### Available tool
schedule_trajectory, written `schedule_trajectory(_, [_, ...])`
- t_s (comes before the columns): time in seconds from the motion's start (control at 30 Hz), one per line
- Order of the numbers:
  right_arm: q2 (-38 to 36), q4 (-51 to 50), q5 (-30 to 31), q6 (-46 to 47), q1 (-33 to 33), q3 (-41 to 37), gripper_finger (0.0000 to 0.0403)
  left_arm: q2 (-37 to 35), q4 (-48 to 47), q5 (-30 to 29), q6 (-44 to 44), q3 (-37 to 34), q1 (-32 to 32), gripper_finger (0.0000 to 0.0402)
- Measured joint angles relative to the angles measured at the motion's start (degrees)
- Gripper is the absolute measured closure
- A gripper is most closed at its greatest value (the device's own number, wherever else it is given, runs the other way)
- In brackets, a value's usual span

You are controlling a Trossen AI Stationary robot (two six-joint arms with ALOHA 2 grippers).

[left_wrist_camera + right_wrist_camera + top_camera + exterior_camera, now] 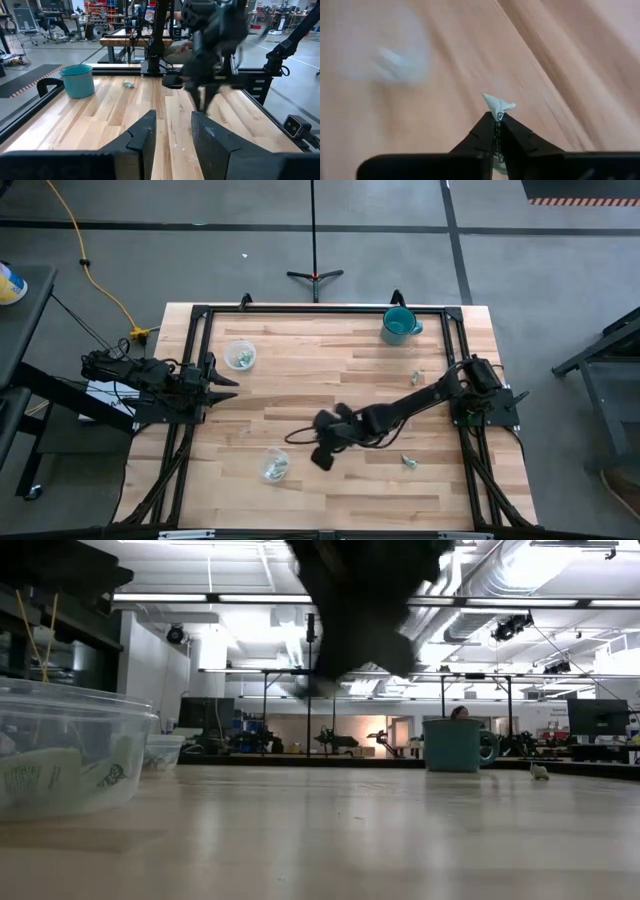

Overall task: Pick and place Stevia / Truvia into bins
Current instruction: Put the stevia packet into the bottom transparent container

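Observation:
Next, I let go of the pale sachet with my right gripper inside the near clear cup (275, 466) (392, 61), among the sachets lying there.
My right gripper (322, 458) hangs over the table's near middle, just right of the near clear cup (275, 467), and is shut on a pale sachet (497, 104). That cup (60, 760) has sachets lying inside it. The second clear cup (240, 355), also with sachets in it, stands at the far left. Two loose sachets lie flat on the wood, one (417, 377) at the right and one (409, 462) nearer the near edge. My left gripper (172, 135) waits open at the table's left edge (225, 380). My right gripper pinches the sachet between its two fingertips (487, 127). A crumpled white corner of the sachet (500, 105) sticks out past the tips. The fingers point down toward the wood, and the sachet is lifted clear of it.
A teal mug (400, 325) stands at the far right of the table, seen also in the low view (455, 745). A black frame (300, 310) runs around the tabletop. Bare wood lies between the two cups and across the middle.

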Motion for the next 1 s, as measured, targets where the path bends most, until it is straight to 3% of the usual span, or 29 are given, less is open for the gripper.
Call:
schedule_trajectory(0.2, [0.0,24.2,0.4,-21.5,0.8,1.2,0.0396,0.0,0.0,0.0,0.0,0.0,0.0,0.0245])
schedule_trajectory(0.33, [0.6,30.1,0.3,-27.2,0.6,1.2,0.0396,0.0,0.0,0.3,0.0,0.0,0.0,0.0245])
schedule_trajectory(0.43, [3.1,35.2,-3.5,-28.9,0.1,1.2,0.0399,0.0,-0.2,0.3,-0.2,0.0,0.0,0.0245])
schedule_trajectory(0.8, [12.0,35.1,-13.5,-29.9,-0.8,8.7,0.0398,0.0,-0.4,0.2,-1.1,0.0,0.0,0.0245])
schedule_trajectory(1.0, [16.6,29.9,-18.5,-30.1,-1.0,15.2,0.039,0.0,-0.3,0.1,-1.1,0.0,0.0,0.0245])
